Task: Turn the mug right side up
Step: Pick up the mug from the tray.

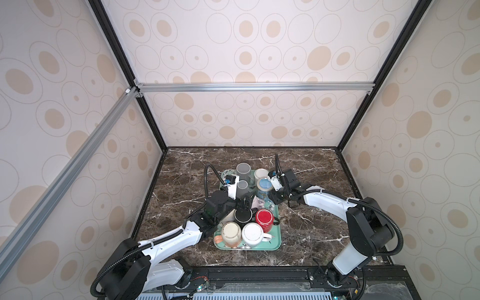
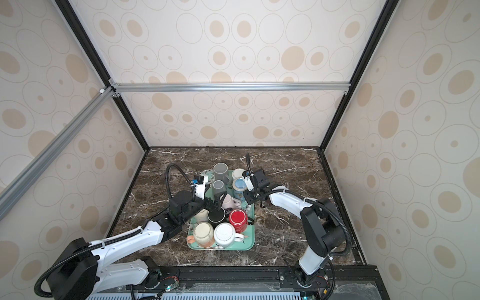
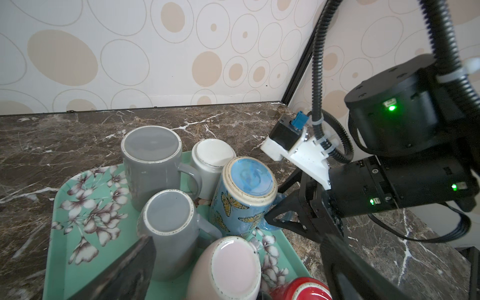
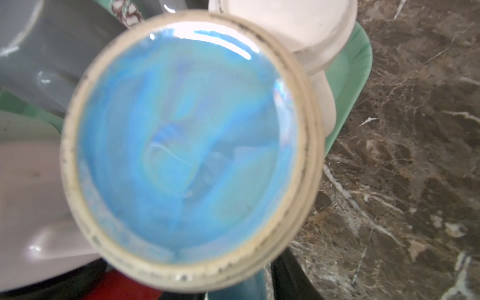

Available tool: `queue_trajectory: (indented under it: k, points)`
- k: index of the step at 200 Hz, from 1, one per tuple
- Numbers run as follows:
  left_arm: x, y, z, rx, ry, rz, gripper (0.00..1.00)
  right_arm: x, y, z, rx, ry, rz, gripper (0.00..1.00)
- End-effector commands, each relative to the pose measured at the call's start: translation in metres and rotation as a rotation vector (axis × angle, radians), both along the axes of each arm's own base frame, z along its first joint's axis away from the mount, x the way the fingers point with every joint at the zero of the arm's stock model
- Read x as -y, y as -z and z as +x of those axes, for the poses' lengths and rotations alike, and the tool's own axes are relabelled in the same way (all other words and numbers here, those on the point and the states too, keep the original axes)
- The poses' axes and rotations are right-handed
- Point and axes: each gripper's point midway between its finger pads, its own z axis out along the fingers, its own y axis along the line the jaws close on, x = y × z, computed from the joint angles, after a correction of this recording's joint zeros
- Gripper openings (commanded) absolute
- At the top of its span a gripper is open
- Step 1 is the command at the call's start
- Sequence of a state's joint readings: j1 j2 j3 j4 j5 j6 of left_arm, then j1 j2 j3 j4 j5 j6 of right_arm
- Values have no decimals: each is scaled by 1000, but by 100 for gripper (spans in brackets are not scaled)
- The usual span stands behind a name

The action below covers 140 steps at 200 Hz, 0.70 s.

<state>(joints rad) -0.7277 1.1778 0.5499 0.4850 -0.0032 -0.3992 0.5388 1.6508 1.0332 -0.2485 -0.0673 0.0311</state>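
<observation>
My left gripper is to close on the blue butterfly mug's rim [image 1: 266, 197] [image 3: 250, 234] beside its handle, because my right gripper is about to grip that handle.
A blue butterfly mug [image 1: 264, 185] [image 2: 239, 185] stands bottom up and slightly tilted at the back right of the green flowered tray [image 1: 275, 242]. The left wrist view shows the mug [image 3: 249, 179] with my right gripper [image 3: 270, 218] still open around its blue handle from the tray's right side. In the right wrist view the mug's blue base [image 4: 181, 135] fills the frame, with the handle between the fingers below it. My left gripper [image 3: 233, 265] [image 2: 215, 204] hangs wide open over an upturned pink mug [image 3: 231, 270] in the tray's middle and touches nothing.
The tray also holds several other bottom-up mugs: two grey [image 3: 153, 166] [image 3: 168, 223], a white one [image 3: 213, 158], a red one [image 1: 264, 219], a black one [image 1: 242, 215], two cream ones and another white one [image 1: 253, 235]. Dark marble table [image 1: 311, 233] lies around the tray, with walls on three sides.
</observation>
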Motion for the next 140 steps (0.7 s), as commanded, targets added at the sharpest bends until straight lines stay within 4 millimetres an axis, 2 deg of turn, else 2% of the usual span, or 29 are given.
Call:
queue_trajectory:
  k: [1, 54, 115, 140]
  points:
    - [2, -11, -5, 13, 11, -44, 100, -4, -5, 0, 24, -32, -35, 38]
    - [2, -18, -3, 16, 3, -71, 100, -5, -18, -6, 78, -74, -76, 25]
    - [14, 1, -4, -89, 36, -83, 100, -5, -42, -5, 158, -69, -48, 13]
    - [19, 2, -4, -104, 55, -85, 100, -3, -55, -4, 193, -38, -17, 6]
